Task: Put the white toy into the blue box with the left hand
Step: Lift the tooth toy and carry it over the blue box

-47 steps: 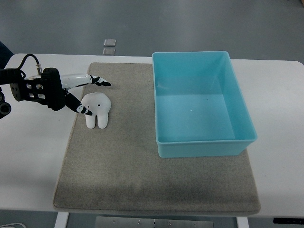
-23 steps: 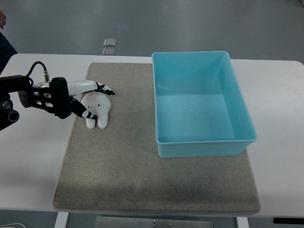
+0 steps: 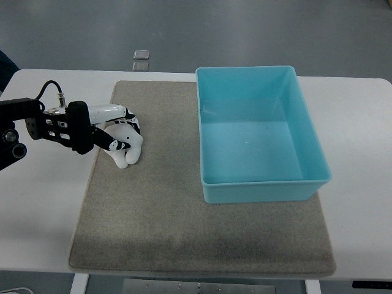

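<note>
The white toy will drop from my left gripper onto the near half of the blue box's bottom (image 3: 245, 152), above which I will let go of it.
A white tooth-shaped toy (image 3: 128, 149) lies on the grey mat (image 3: 184, 208), near its left edge. My left hand (image 3: 120, 130) comes in from the left and its black-tipped fingers (image 3: 130, 117) curl over the top of the toy, with the thumb against its left side. The toy still rests on the mat. The blue box (image 3: 260, 131) stands to the right of the toy, open and with nothing inside. My right hand is out of the picture.
The mat lies on a white table (image 3: 361, 153). Two small grey squares (image 3: 141, 60) sit on the floor beyond the table's far edge. A dark sleeve edge (image 3: 3, 61) shows at the far left.
My left hand moved down onto the toy and its fingers closed around the toy's upper part. The toy shifted slightly.
</note>
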You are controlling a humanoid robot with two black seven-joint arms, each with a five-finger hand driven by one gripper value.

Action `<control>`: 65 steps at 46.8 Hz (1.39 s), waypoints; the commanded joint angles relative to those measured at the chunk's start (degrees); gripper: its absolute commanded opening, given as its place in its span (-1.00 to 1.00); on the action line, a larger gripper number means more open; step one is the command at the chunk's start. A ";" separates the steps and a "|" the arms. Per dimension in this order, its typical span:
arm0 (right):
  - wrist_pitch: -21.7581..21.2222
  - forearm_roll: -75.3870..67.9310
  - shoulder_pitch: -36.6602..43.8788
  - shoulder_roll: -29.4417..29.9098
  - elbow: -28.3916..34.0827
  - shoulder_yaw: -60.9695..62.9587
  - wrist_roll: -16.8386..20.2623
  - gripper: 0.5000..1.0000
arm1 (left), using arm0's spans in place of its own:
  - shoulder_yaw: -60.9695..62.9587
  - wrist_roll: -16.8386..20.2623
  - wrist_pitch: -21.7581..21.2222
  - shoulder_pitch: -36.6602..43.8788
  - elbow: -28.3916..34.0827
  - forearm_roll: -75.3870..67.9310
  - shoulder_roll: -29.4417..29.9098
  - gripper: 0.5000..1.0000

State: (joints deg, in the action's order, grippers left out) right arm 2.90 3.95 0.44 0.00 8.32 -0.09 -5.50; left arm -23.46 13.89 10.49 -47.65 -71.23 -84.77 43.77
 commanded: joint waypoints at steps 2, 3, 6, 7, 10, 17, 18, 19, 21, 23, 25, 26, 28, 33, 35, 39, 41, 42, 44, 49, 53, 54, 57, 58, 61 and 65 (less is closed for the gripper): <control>0.00 0.00 0.00 0.00 0.02 0.00 0.05 0.74 | -0.53 0.00 0.06 -0.52 -0.04 0.13 0.09 -1.00; 0.00 0.00 0.00 0.00 0.02 0.00 0.05 0.74 | -0.79 0.00 0.06 -0.60 -0.04 0.22 0.18 -1.00; 0.00 0.00 0.00 0.00 0.02 0.00 -0.03 0.74 | -1.41 -0.09 0.06 -0.87 -0.13 0.57 0.35 -1.00; 0.00 0.00 0.00 0.00 0.02 0.00 -0.03 0.74 | -1.67 -0.09 -0.03 -1.30 -0.13 0.57 0.44 -1.00; 0.00 0.00 0.00 0.00 0.02 0.00 0.05 0.74 | -2.90 -0.09 0.06 -2.97 -0.13 0.75 0.70 -1.00; 0.00 0.00 0.00 0.00 -0.06 0.00 -0.03 0.74 | -6.94 -0.09 0.06 -6.58 -0.22 1.27 0.27 -1.00; 0.00 0.00 0.00 0.00 0.02 0.00 -0.03 0.74 | -7.38 -0.09 0.06 -7.28 -0.22 1.19 0.09 -1.00; 0.00 0.00 0.00 0.00 0.02 0.00 -0.03 0.74 | -7.56 -0.09 0.06 -7.89 -0.22 1.19 0.00 -1.00; 0.00 0.00 0.00 0.00 -0.06 0.00 0.05 0.74 | -7.57 -0.09 0.06 -9.30 -0.40 1.27 -0.09 -1.00; 0.00 0.00 0.00 0.00 -0.06 0.00 0.05 0.74 | -7.57 -0.09 0.06 -10.53 -0.40 1.28 -0.78 -1.00; 0.00 0.00 0.00 0.00 0.02 0.00 -0.03 0.74 | -7.57 -0.09 0.06 -11.41 -0.40 1.28 -3.15 -1.00; 0.00 0.00 0.00 0.00 0.02 0.00 0.05 0.74 | -7.48 -0.09 0.06 -11.76 -0.31 1.19 -4.55 -1.00; 0.00 0.00 0.00 0.00 -0.06 0.00 -0.03 0.74 | -7.30 -0.09 0.06 -12.29 -0.22 0.93 -7.02 -1.00; 0.00 0.00 0.00 0.00 0.02 0.00 0.05 0.74 | -7.48 -1.05 -0.03 -13.17 -0.22 0.57 -12.03 -1.00; 0.00 0.00 0.00 0.00 0.02 0.00 -0.03 0.74 | -7.39 -1.40 0.06 -13.17 -0.22 0.49 -14.40 -1.00; 0.00 0.00 0.00 0.00 0.02 0.00 0.05 0.74 | -6.95 -1.49 0.06 -13.26 -0.13 0.13 -19.15 -1.00; 0.00 0.00 0.00 0.00 0.02 0.00 -0.03 0.74 | -6.69 -1.49 0.06 -13.17 -0.04 0.05 -21.17 -1.00; 0.00 0.00 0.00 0.00 0.02 0.00 -0.03 0.74 | -6.60 -1.49 0.06 -13.17 0.04 0.04 -22.05 -1.00; 0.00 0.00 0.00 0.00 -0.06 0.00 0.05 0.74 | -6.16 -1.49 0.15 -13.09 0.22 0.04 -23.90 -1.00; 0.00 0.00 0.00 0.00 -0.06 0.00 0.05 0.74 | -2.83 -2.11 0.06 -13.17 1.36 -0.04 -26.80 -1.00; 0.00 0.00 0.00 0.00 -0.06 0.00 0.05 0.74 | -0.10 -2.28 0.06 -13.26 2.94 -0.04 -27.68 -1.00; 0.00 0.00 0.00 0.00 0.02 0.00 -0.03 0.74 | 0.51 -2.28 0.06 -13.26 3.29 -0.04 -27.95 -1.00; 0.00 0.00 0.00 0.00 0.02 0.00 -0.03 0.74 | 2.19 -2.37 0.06 -13.26 4.08 -0.04 -28.30 -1.00; 0.00 0.00 0.00 0.00 -0.06 0.00 0.05 0.74 | 2.63 -2.37 0.06 -13.26 4.35 -0.04 -28.30 -1.00; 0.00 0.00 0.00 0.00 0.02 0.00 -0.03 0.74 | 3.07 -2.63 0.06 -13.17 4.79 0.04 -28.30 -0.75; 0.00 0.00 0.00 0.00 0.02 0.00 0.05 0.74 | 3.07 -3.43 0.06 -12.91 4.88 0.13 -28.30 0.39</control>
State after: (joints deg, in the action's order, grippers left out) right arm 2.90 3.95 0.44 0.00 8.33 -0.09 -5.48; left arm -20.43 11.07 10.56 -60.87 -66.45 -84.80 15.47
